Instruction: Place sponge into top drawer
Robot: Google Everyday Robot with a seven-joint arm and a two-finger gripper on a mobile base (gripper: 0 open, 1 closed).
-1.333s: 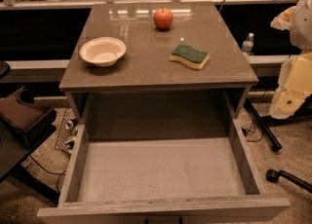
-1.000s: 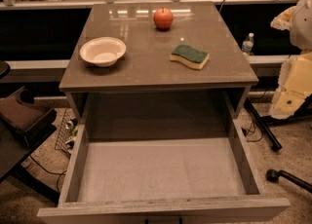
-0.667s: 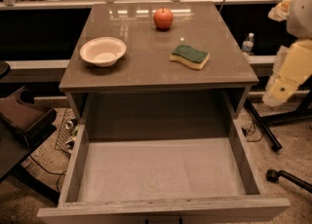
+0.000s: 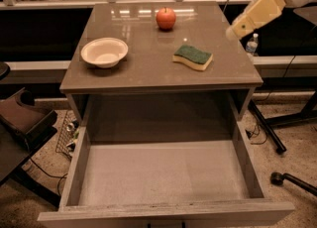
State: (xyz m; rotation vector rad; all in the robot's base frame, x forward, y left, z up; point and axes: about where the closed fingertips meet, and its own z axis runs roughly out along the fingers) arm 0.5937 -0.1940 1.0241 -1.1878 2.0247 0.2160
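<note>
The robot's gripper should next move to the sponge's end (image 4: pixel 204 60) farthest from the white bowl and close there.
The sponge (image 4: pixel 193 56), dark green on top with a yellow base, lies flat on the right part of the grey-brown table top (image 4: pixel 148 71). The top drawer (image 4: pixel 163 172) is pulled fully out below the table top, with nothing on its pale bottom. My gripper (image 4: pixel 237 27), cream-coloured, hangs in the air at the upper right, above the table's right edge and to the right of and above the sponge. It is not touching the sponge and holds nothing that I can see.
A white bowl (image 4: pixel 104 52) sits on the left of the table top and a red apple (image 4: pixel 166 18) near the back. A plastic bottle (image 4: pixel 252 44) stands behind the right edge. A dark chair (image 4: pixel 22 123) is at the left; chair legs and cables lie on the floor at the right.
My arm has risen and swung left from beside the table's right side to above its right edge, closer to the sponge. The sponge, bowl, apple and drawer have not moved.
</note>
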